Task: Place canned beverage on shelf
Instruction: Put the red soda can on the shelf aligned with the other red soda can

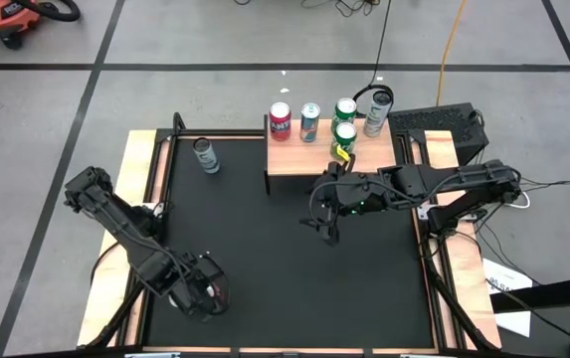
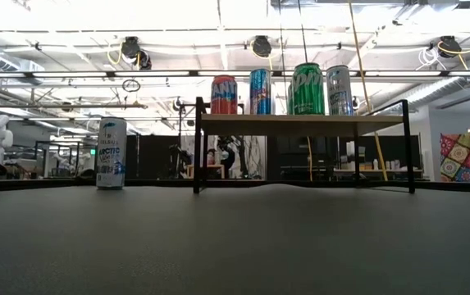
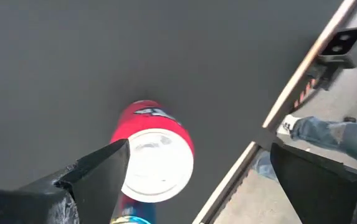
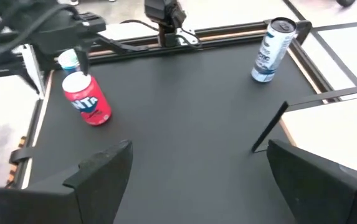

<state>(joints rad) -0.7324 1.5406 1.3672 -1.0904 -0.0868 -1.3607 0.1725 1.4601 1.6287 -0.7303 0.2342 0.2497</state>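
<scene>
The red can is standing on the black table. My left gripper will close around the upper sides of the red can [image 1: 213,290] [image 3: 151,126], just below the can's top rim.
A red can [image 4: 88,101] stands upright on the black table near its front left. It also shows from above in the left wrist view [image 3: 153,155]. My left gripper [image 1: 205,290] is open over it, with one finger [image 3: 97,171] right beside the can's rim. My right gripper [image 1: 329,214] is open and empty above the table, just in front of the shelf [image 1: 304,159]. The shelf's wood top holds several upright cans, among them a red one [image 2: 224,94] and a green one [image 2: 308,88]. A silver-blue can [image 1: 205,154] stands on the table left of the shelf. My left gripper has one finger close against the top rim of the red can [image 3: 128,168], coming from above. I cannot tell whether it touches. The other finger [image 3: 315,180] stands well clear of the can.
Wooden rails [image 1: 145,189] run along the table's sides. Something light blue [image 4: 70,59] shows just behind the red can. A person's leg and shoe [image 3: 328,134] show beyond the table's edge. Open black table lies between the two grippers.
</scene>
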